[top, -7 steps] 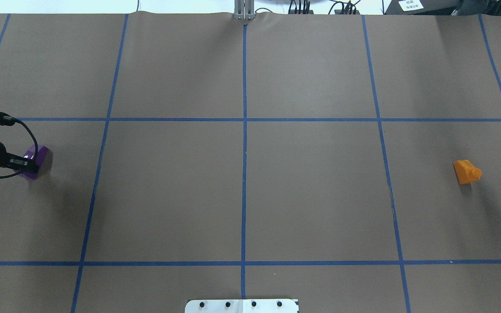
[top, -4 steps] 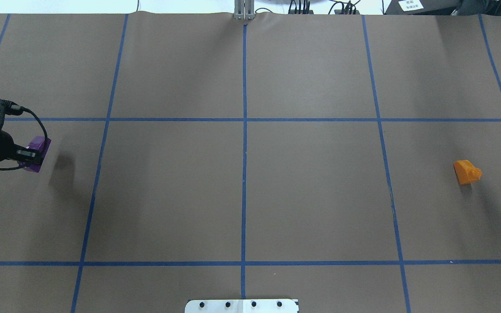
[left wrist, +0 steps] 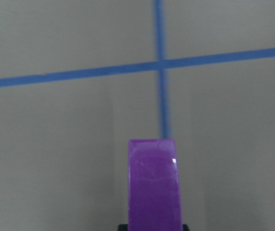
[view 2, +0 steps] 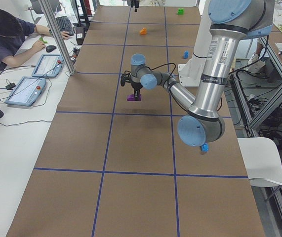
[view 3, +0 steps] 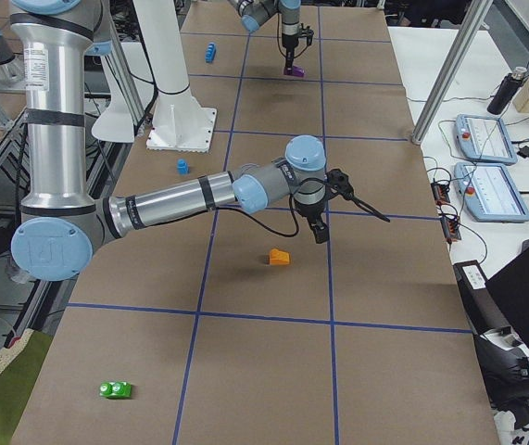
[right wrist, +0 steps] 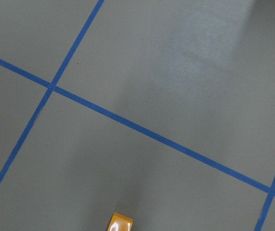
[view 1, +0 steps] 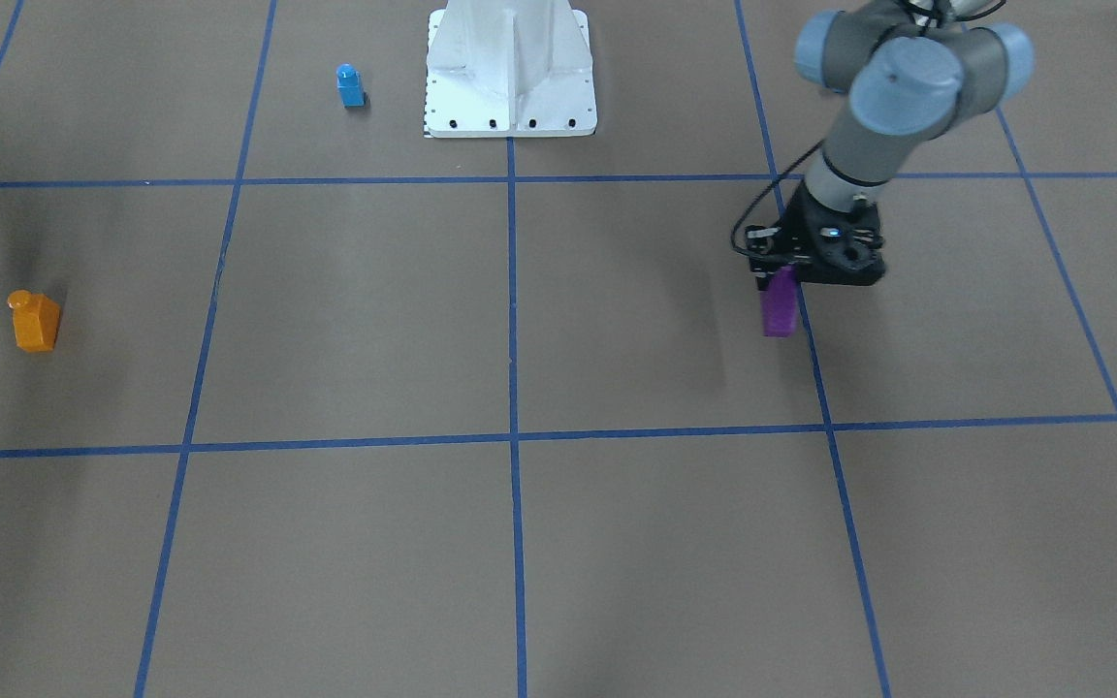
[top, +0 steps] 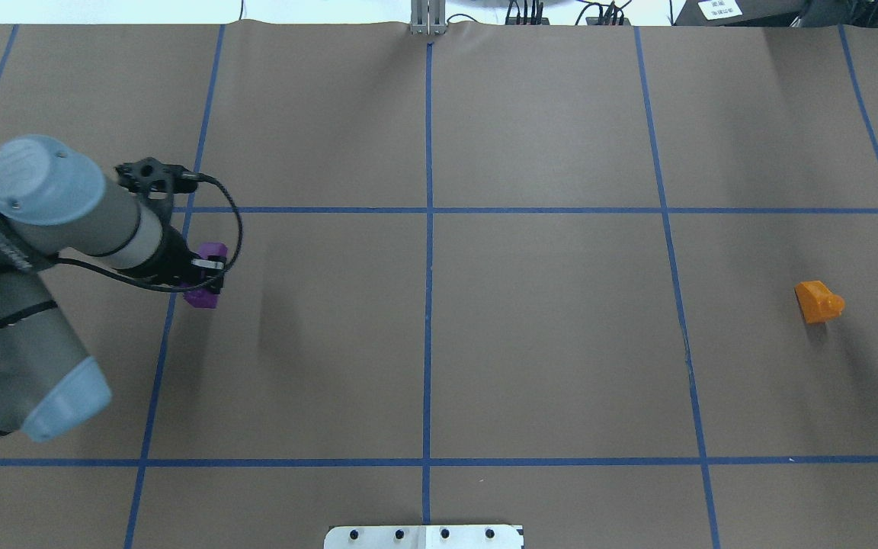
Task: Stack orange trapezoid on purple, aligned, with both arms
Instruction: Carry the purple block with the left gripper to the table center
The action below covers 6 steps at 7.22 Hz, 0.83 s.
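Note:
The robot's left gripper should release the purple block on the middle blue line, about halfway [view 1: 514, 333] between its crossings.
The purple block [top: 204, 296] hangs in my left gripper [top: 209, 276], which is shut on it and holds it above the table, left of centre. It also shows in the front view [view 1: 780, 302], in the left wrist view [left wrist: 154, 185] and small in the left side view [view 2: 134, 98]. The orange trapezoid [top: 818, 301] lies alone on the table at the far right; it also shows in the front view [view 1: 35, 320] and at the bottom edge of the right wrist view [right wrist: 120, 223]. My right gripper [view 3: 320, 232] hovers just beyond it, fingers pointing down; I cannot tell whether it is open.
A small blue single-stud block [view 1: 350, 85] stands near the white robot base [view 1: 510, 68]. A long blue brick [view 3: 210, 51] and a green piece [view 3: 116, 389] lie toward the table's ends. A person and tablets [view 2: 24, 91] are beside the table.
My left arm has carried the purple block to the right, from the table's left edge toward the centre. The orange trapezoid has not moved.

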Each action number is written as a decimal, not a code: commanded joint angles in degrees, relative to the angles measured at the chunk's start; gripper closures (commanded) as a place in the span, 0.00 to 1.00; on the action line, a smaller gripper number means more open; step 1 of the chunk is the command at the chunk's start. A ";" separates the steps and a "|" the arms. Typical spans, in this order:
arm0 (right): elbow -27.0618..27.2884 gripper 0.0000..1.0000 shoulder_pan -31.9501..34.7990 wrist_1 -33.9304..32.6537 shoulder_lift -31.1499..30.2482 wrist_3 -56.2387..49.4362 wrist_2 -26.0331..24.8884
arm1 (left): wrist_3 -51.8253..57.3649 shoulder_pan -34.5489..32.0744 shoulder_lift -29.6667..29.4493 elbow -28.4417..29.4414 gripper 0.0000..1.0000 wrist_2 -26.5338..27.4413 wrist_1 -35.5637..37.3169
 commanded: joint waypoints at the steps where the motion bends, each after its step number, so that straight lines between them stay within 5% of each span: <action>1: -0.29 0.00 -0.01 0.06 0.04 0.00 -0.06 | -8.31 8.51 -18.51 8.54 1.00 5.55 9.06; 3: -0.38 0.00 -0.09 -0.02 0.04 0.00 0.03 | -11.67 10.47 -28.04 18.48 1.00 5.66 8.65; 6: -0.47 0.00 -0.09 0.06 0.04 0.00 0.03 | -12.20 11.35 -30.63 25.28 1.00 6.36 2.77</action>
